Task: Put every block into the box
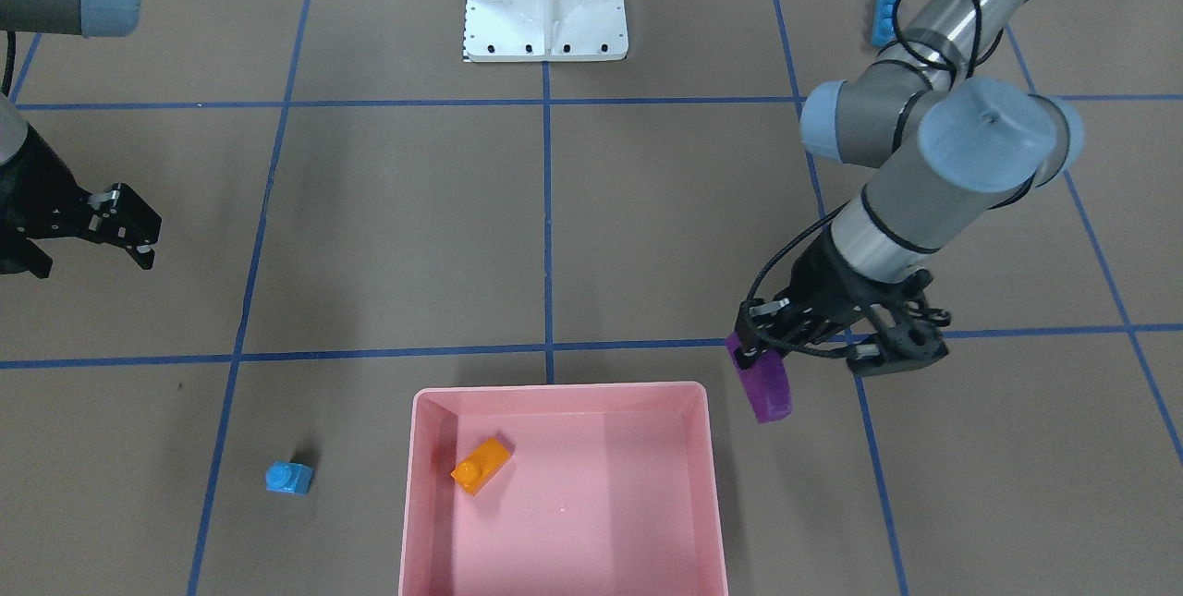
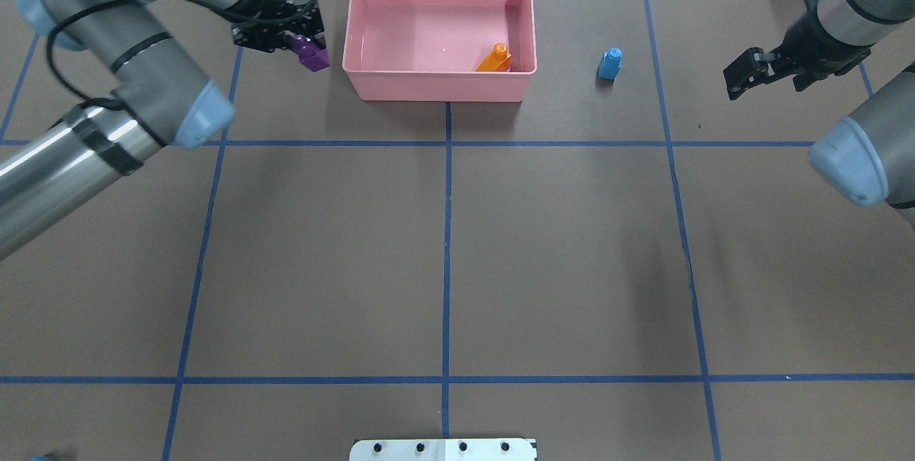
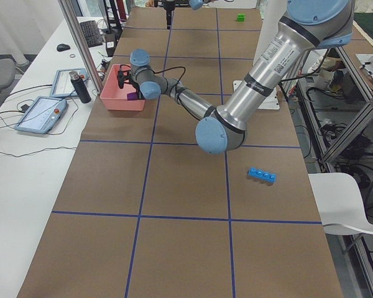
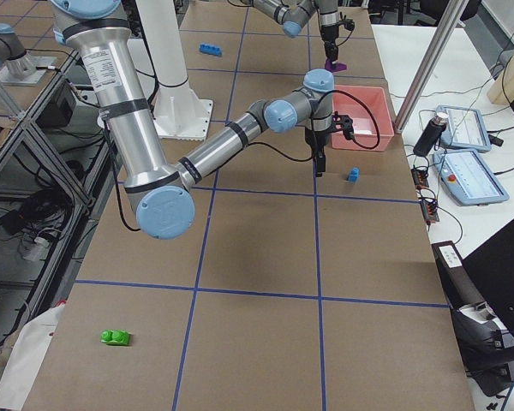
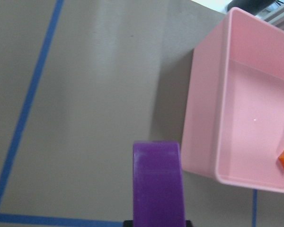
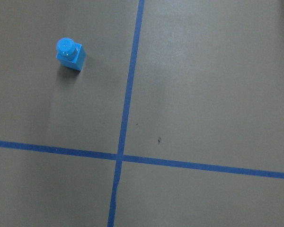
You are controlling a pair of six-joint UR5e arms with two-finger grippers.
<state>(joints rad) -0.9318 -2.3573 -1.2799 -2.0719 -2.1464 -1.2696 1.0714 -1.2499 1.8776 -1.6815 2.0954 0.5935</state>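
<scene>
The fingers of my right gripper should close on the sides of the light-blue brick (image 1: 290, 479) (image 6: 72, 56) that stands on the table beside the pink box.
My left gripper (image 1: 758, 358) is shut on the purple oblong brick (image 1: 767, 391) and holds it above the table just outside the pink box's (image 1: 564, 390) side wall. In the left wrist view the brick (image 5: 158, 184) hangs beside the box wall (image 5: 203, 118). An orange brick (image 1: 481, 465) lies inside the box. A light-blue single-stud brick (image 1: 288, 478) stands on the table on the box's other side. My right gripper (image 1: 129, 226) is open and empty, well away from that brick. The long blue brick (image 1: 885, 12) lies far back behind my left arm. The green brick (image 4: 115, 337) lies at the right end of the table.
The white metal base (image 1: 545, 0) stands at the robot's edge of the table. Blue tape lines grid the brown surface. In the overhead view the box (image 2: 436, 86) sits at the far edge, with the light-blue brick (image 2: 610, 63) to its right.
</scene>
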